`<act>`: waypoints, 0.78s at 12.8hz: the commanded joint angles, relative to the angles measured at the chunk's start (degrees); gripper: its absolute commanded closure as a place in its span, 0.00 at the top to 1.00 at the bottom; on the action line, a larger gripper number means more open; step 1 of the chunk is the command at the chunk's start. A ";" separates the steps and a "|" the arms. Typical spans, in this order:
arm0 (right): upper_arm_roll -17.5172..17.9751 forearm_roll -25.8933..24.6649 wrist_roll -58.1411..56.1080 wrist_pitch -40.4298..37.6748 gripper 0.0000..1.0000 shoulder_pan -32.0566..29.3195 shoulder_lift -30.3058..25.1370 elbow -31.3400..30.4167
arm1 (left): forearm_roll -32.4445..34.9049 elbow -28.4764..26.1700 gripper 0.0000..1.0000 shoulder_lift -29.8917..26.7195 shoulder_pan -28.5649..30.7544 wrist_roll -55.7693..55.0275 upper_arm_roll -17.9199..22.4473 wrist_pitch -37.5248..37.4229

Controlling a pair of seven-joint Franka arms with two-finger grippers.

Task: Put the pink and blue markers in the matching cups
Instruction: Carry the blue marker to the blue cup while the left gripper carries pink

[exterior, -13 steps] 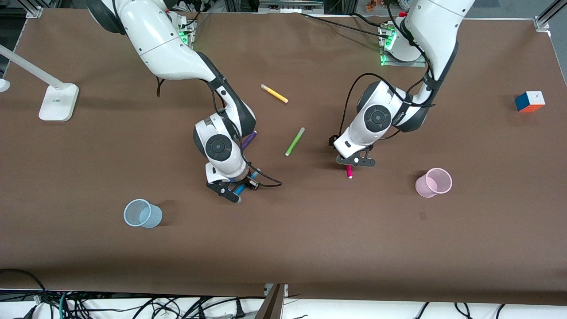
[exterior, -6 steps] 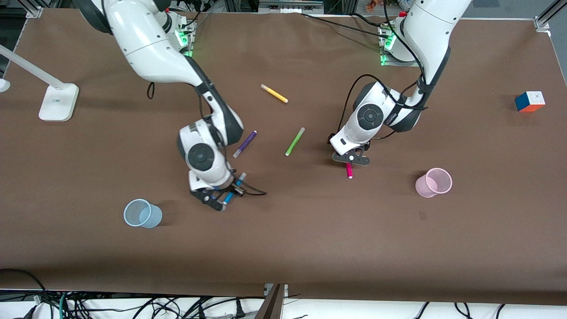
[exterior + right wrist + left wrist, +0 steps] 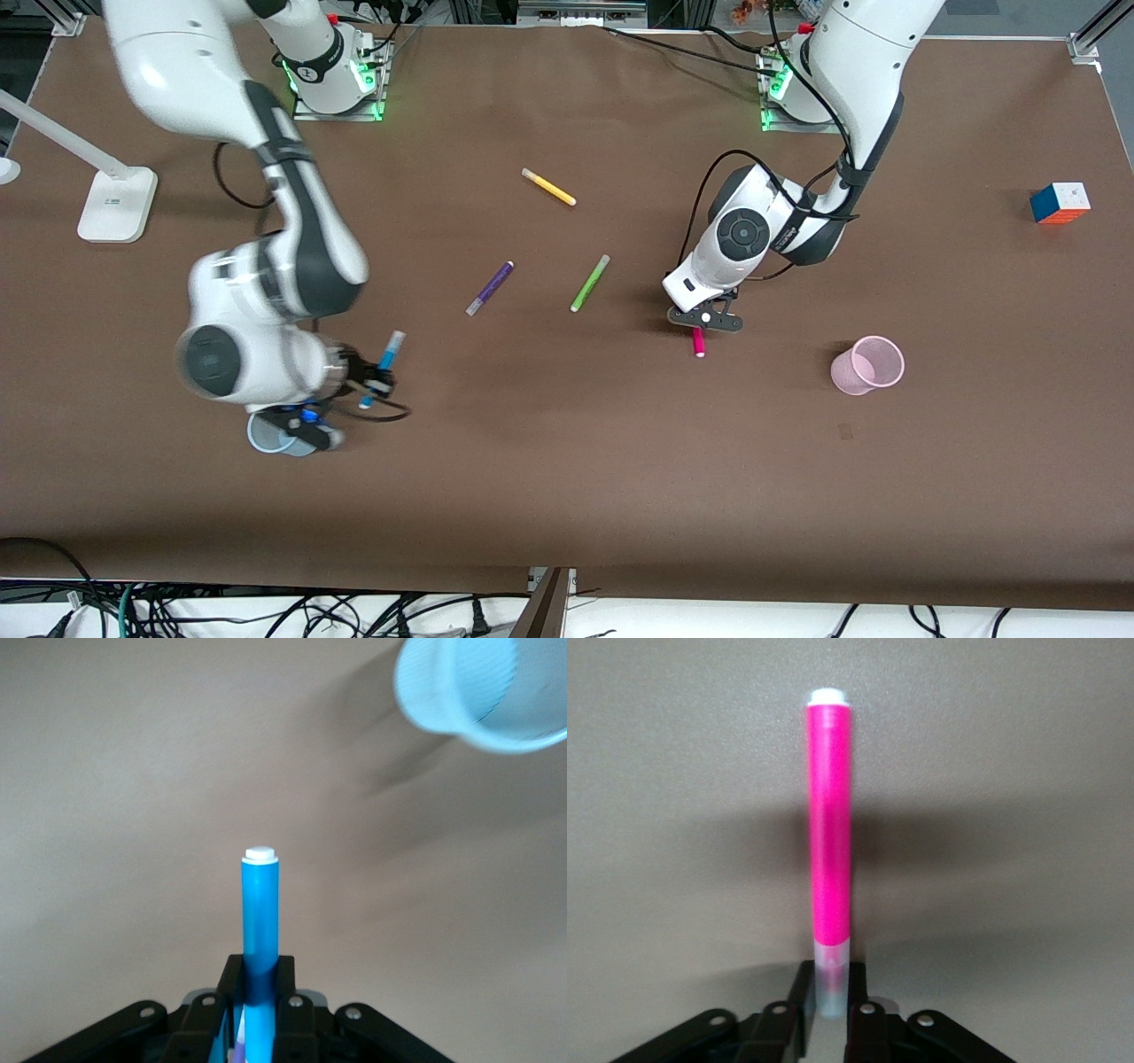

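Observation:
The robot's left gripper should release the pink marker inside the pale pink cup point(image 3: 873, 362), with the marker's capped end leaning on the cup's rim. The pink marker is still low at the table.
My right gripper point(image 3: 374, 383) is shut on the blue marker point(image 3: 385, 361) and holds it up in the air beside the pale blue cup point(image 3: 266, 440), which the right hand partly hides. In the right wrist view the blue marker point(image 3: 260, 912) sticks out from between the fingers point(image 3: 232, 992), with the blue cup point(image 3: 478, 691) off to one side. My left gripper point(image 3: 706, 321) is low at the table, shut on the capped end of the pink marker point(image 3: 699, 342). The left wrist view shows the pink marker point(image 3: 830, 833) with the jaws against its pale cap. The pale pink cup point(image 3: 866, 364) stands toward the left arm's end.
A yellow marker point(image 3: 548, 187), a dark purple pen point(image 3: 490, 288) and a lime green pen point(image 3: 590, 283) lie mid-table. A colour cube point(image 3: 1060, 202) sits at the left arm's end. A white lamp base point(image 3: 115, 204) stands at the right arm's end.
My right gripper has carried the blue marker toward the right arm's end, up to the blue cup. My left gripper has stayed at the pink marker and narrowed on its cap.

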 commanded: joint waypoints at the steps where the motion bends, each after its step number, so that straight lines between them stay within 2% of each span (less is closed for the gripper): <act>1: 1.11 9.25 -8.89 -1.95 0.00 -8.24 1.33 1.42 | 1.21 3.63 0.00 -1.71 -0.24 -0.18 0.49 -8.73; 2: 1.11 11.37 -11.00 -1.95 0.00 -10.18 1.50 1.42 | 3.74 6.61 0.00 -1.89 -0.07 -0.18 0.49 -14.26; 3: 1.20 12.70 -12.59 -1.95 0.00 -11.59 1.94 1.25 | 9.16 10.38 0.00 -1.81 -0.07 0.00 0.40 -21.28; 5: 1.11 13.50 -14.97 -1.95 0.00 -13.44 2.64 0.98 | 15.87 16.55 0.00 -1.46 -0.24 3.58 0.23 -33.43; 6: 1.20 14.81 -15.68 -1.95 0.00 -14.58 3.26 0.98 | 16.33 18.75 0.00 -1.37 -0.24 6.65 0.58 -36.61; 8: 1.11 21.91 -17.43 -1.95 0.00 -17.39 5.01 0.98 | 18.60 21.66 0.00 -1.45 0.98 13.32 1.45 -40.75; 10: 1.11 24.13 -17.62 -1.78 0.00 -18.37 5.99 0.98 | 22.90 24.03 0.00 -1.46 2.56 20.70 1.46 -45.41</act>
